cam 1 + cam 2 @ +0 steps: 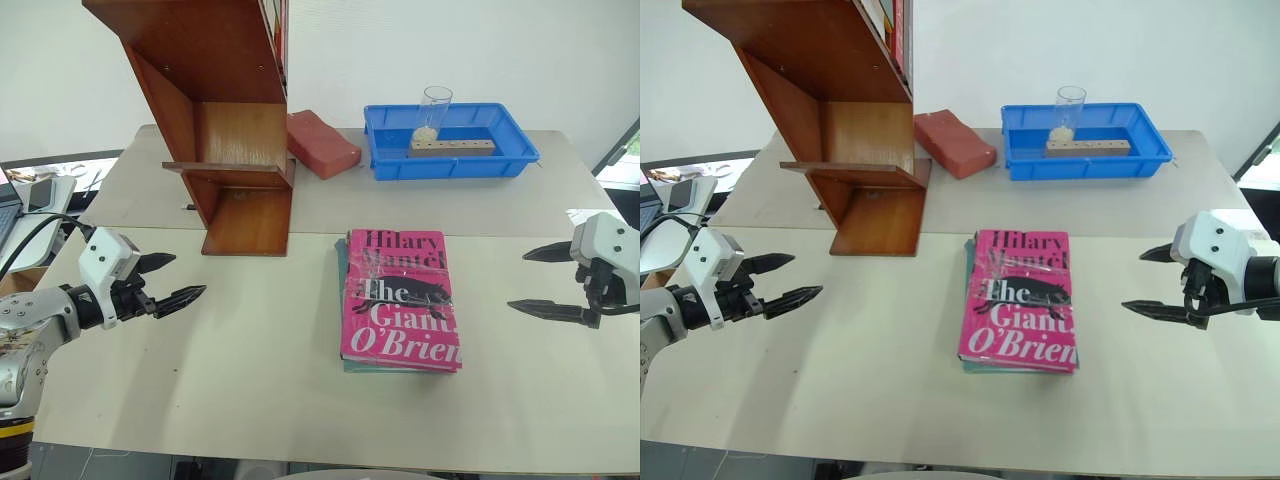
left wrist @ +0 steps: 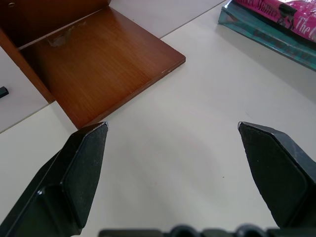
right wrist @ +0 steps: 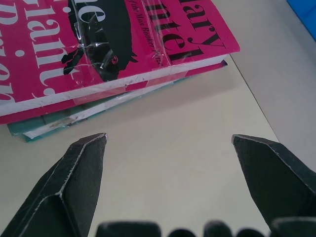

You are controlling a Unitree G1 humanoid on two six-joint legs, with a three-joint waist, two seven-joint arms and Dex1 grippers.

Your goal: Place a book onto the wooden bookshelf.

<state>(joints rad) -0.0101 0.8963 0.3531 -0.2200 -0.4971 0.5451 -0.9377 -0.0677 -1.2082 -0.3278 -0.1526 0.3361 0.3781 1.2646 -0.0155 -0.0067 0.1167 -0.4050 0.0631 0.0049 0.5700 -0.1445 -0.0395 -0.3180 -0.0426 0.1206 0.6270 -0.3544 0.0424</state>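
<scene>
Next, I move my left gripper to the pink book's long edge [image 1: 346,312] [image 2: 307,39] on the bookshelf's side and close it near the middle, above the teal book.
The pink book [image 1: 400,297] lies flat at the middle of the table, stacked on a teal book [image 3: 44,129] whose edge peeks out beneath it. The wooden bookshelf [image 1: 225,120] stands at the back left, its foot board [image 2: 98,64] resting on the table. My left gripper [image 1: 172,280] hovers open over the table left of the book, in front of the shelf's foot. My right gripper [image 1: 540,280] hovers open to the right of the book, fingers pointing toward it. Both are apart from the book and hold nothing.
A brick-red block [image 1: 322,144] lies beside the shelf at the back. A blue tray [image 1: 450,150] at the back right holds a glass and a wooden strip. Clutter and cables sit off the table's left side [image 1: 40,190].
</scene>
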